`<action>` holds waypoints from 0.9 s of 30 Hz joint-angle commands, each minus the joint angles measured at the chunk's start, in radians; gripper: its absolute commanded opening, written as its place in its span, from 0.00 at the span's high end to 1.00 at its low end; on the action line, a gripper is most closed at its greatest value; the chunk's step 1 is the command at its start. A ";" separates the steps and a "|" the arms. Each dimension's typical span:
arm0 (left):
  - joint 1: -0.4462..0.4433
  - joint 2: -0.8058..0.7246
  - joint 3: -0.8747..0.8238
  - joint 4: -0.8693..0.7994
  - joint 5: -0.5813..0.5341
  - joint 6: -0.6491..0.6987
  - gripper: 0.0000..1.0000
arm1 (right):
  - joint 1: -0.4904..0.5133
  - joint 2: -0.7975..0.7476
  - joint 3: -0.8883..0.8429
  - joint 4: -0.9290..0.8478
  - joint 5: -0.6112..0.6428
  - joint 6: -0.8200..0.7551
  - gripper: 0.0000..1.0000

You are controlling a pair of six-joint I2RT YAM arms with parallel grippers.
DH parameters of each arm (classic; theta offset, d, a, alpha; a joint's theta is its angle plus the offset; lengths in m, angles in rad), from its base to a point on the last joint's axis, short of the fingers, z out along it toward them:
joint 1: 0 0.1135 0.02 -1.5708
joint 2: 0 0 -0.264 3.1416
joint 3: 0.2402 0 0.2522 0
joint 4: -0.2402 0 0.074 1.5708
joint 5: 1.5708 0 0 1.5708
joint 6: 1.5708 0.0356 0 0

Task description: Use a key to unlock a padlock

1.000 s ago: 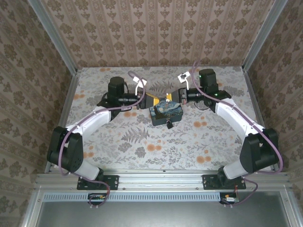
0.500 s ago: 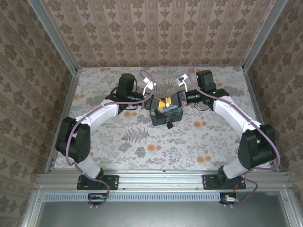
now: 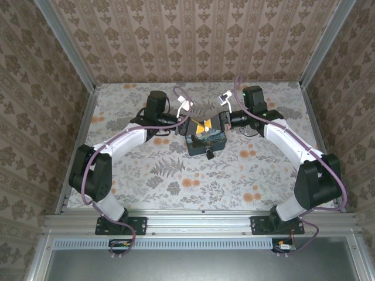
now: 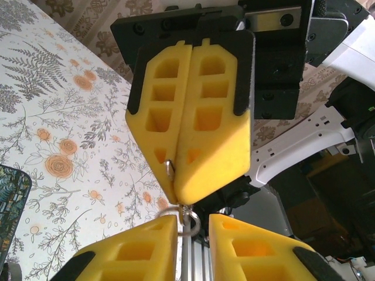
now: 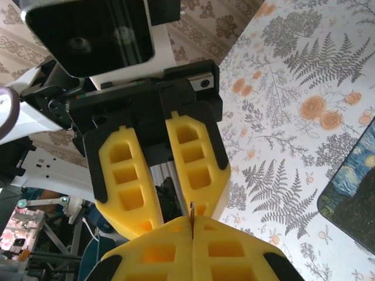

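Observation:
Only a short stub of the key sticks out of my right gripper, so my left gripper needs to pinch the key while my right gripper takes its ring end [image 4: 187, 214].
My two grippers meet tip to tip above the far edge of a dark starry-print box [image 3: 206, 140]. A small black padlock [image 3: 209, 154] lies at that box's near edge. My right gripper [image 3: 212, 124] [image 5: 192, 223] is shut on a thin metal key [image 5: 191, 209], whose blade edge pokes out between the yellow pads. In the left wrist view the key's wire ring [image 4: 183, 219] hangs from the right gripper [image 4: 176, 196]. My left gripper [image 3: 196, 126] [image 4: 194, 228] is open, and its fingers straddle that ring without clamping it.
The box [image 5: 351, 181] lies on the floral tablecloth [image 3: 176, 175]. Patterned walls and aluminium rails [image 3: 88, 117] close in the table on three sides. Both arms arch inward from the near edge.
The left arm has moved a little to the right, its gripper now up against the right one. In the last half second hardly anything moved.

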 commanded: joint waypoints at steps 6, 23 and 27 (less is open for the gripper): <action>-0.008 0.012 0.019 -0.015 0.003 0.020 0.77 | 0.012 -0.011 0.002 0.025 -0.040 0.002 1.00; -0.019 0.023 0.001 0.087 -0.003 -0.049 1.00 | 0.023 -0.004 -0.013 0.054 -0.031 0.022 0.98; -0.019 0.014 -0.010 0.111 -0.017 -0.062 1.00 | 0.018 -0.004 -0.008 0.042 -0.010 0.025 0.80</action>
